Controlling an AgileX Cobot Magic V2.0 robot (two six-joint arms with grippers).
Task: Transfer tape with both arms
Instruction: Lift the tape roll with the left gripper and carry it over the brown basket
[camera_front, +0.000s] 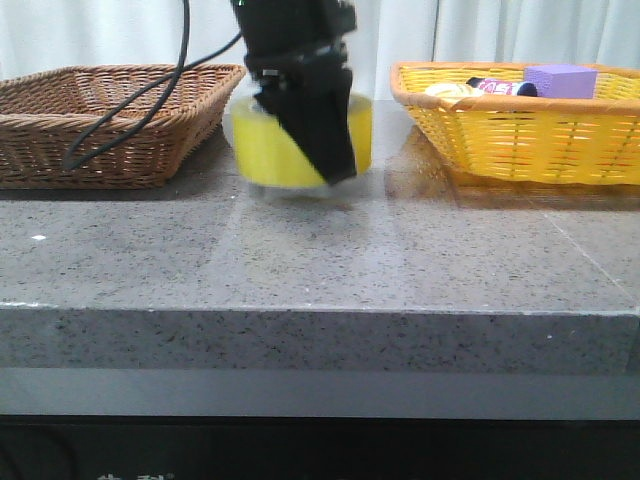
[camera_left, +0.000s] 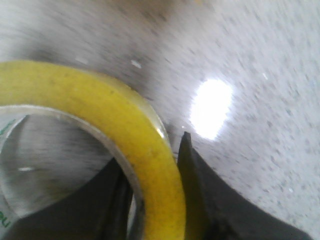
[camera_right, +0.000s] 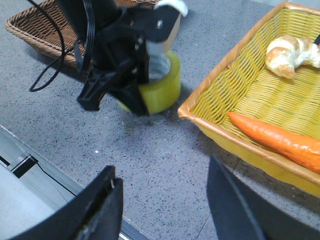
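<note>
The robot's left gripper will release the tape inside the brown wicker basket (camera_front: 102, 101), just behind the basket's front rim.
The tape (camera_front: 270, 150) is a wide yellow roll, held just above the grey table between the two baskets. My left gripper (camera_front: 318, 150) is shut on its wall, one finger inside the core and one outside. In the left wrist view the yellow wall (camera_left: 130, 135) sits between the two dark fingers (camera_left: 205, 190), and the gripper (camera_left: 152, 165) clamps it. The right wrist view shows the roll (camera_right: 160, 87) and the left arm (camera_right: 120, 55) from the side. My right gripper (camera_right: 160, 175) is open and empty above the table near the front edge; it does not show in the front view.
A brown wicker basket (camera_front: 110, 110) stands at the back left, with the left arm's black cable hanging over it. A yellow basket (camera_front: 520, 130) at the back right holds a carrot (camera_right: 275, 137), a croissant (camera_right: 290, 52) and a purple block (camera_front: 560, 80).
</note>
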